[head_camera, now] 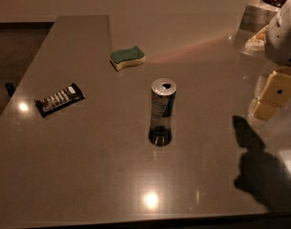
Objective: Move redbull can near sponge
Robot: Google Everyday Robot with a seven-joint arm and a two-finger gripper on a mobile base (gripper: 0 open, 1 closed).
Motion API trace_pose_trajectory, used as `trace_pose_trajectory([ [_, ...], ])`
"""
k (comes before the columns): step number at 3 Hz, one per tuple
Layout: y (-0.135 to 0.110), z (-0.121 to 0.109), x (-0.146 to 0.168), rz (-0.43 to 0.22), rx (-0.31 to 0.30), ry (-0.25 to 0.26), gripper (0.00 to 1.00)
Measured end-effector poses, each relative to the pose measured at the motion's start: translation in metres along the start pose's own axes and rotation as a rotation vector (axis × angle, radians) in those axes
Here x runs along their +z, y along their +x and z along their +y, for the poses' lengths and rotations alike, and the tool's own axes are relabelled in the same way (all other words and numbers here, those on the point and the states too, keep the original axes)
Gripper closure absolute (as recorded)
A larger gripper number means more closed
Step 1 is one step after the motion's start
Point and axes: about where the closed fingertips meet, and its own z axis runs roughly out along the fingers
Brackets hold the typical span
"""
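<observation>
Next, I close my gripper on the upper part of the redbull can [162,98], just under its silver top, so that the can's lower body stays clear.
The redbull can [161,111] stands upright near the middle of the grey table [88,166], its silver top with the pull-tab opening showing. The sponge [127,57], green on top and pale yellow below, lies flat farther back and a little left of the can, well apart from it. My gripper [273,98] hangs above the table at the right edge of the view, to the right of the can and clear of it, holding nothing that I can see.
A flat dark snack-bar wrapper [59,99] lies at the left of the table. A clear container [262,8] with dark contents stands at the back right corner. The table's left edge drops to a dark floor [11,51].
</observation>
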Motion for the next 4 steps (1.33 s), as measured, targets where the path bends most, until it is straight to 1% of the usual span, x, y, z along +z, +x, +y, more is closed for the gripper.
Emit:
trace_pose_trajectory([
  [1, 0.000, 0.000, 0.000, 0.000, 0.000, 0.000, 0.00],
  [2, -0.008, -0.001, -0.002, -0.048, -0.010, -0.028, 0.00],
  [3, -0.033, 0.004, -0.001, -0.160, -0.049, -0.074, 0.00],
  [4, -0.074, 0.019, 0.000, -0.293, -0.102, -0.118, 0.00],
])
